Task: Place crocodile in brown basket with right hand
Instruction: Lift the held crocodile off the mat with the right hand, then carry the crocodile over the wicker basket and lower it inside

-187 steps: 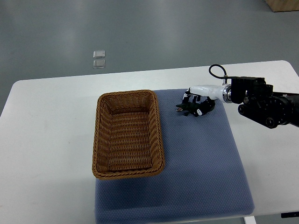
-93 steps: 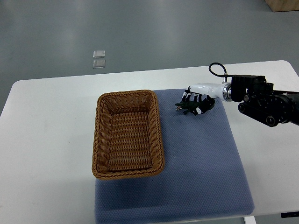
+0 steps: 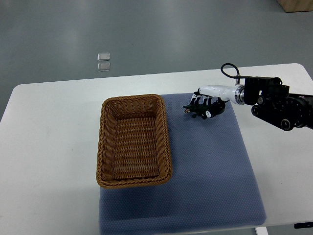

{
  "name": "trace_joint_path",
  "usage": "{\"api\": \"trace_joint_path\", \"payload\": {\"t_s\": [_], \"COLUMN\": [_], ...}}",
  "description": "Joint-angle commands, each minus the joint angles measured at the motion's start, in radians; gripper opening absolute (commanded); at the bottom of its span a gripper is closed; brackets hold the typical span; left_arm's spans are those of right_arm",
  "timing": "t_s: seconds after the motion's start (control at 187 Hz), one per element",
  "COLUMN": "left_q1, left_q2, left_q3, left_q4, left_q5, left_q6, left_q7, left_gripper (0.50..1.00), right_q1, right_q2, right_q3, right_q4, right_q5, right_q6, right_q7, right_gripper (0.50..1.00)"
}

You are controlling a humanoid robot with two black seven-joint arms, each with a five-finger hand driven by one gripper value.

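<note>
I should release the crocodile from my right gripper just beyond the middle of the brown basket's bottom [image 3: 130, 132].
A small dark green crocodile toy [image 3: 191, 108] is at the far edge of the blue mat [image 3: 210, 166], just right of the brown wicker basket [image 3: 133, 140]. My right hand [image 3: 204, 106] comes in from the right edge, its white and black fingers curled over the crocodile's body. The toy's head pokes out to the left of the fingers. The basket holds nothing. The left arm does not show.
The mat lies on a white table [image 3: 54, 147]. Two small clear squares [image 3: 103, 62] lie on the grey floor beyond the table's far edge. The right forearm's black housing [image 3: 279, 106] hangs over the table's right side.
The right hand with the crocodile has shifted slightly up and to the right, a little away from the mat. The basket has not moved.
</note>
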Motion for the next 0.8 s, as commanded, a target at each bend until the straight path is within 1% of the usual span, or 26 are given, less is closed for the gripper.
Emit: {"api": "trace_joint_path", "payload": {"t_s": [0.0,0.337,0.428,0.552,0.653,0.793], "left_q1": [0.000,0.000,0.000,0.000,0.000,0.000], "left_q2": [0.000,0.000,0.000,0.000,0.000,0.000], "left_q3": [0.000,0.000,0.000,0.000,0.000,0.000], "left_q4": [0.000,0.000,0.000,0.000,0.000,0.000], "left_q5": [0.000,0.000,0.000,0.000,0.000,0.000], "left_q6": [0.000,0.000,0.000,0.000,0.000,0.000], "left_q7": [-0.001,0.000,0.000,0.000,-0.001,0.000], "left_gripper": [1.000,1.000,1.000,1.000,1.000,1.000], "right_q1": [0.001,0.001,0.002,0.018,0.036,0.067], "right_q2": [-0.001,-0.013,-0.019,-0.022,-0.040,-0.039], "right_q3": [0.010,0.110,0.144,0.165,0.165,0.165], "right_q4": [0.000,0.000,0.000,0.000,0.005,0.035], "right_q5": [0.011,0.022,0.024,0.024,0.031,0.037], "right_q6": [0.001,0.051,0.070,0.073,0.073,0.073], "right_q7": [0.005,0.019,0.036,0.049,0.077,0.117], "right_gripper": [0.500,0.500,0.500,0.500,0.500,0.500]}}
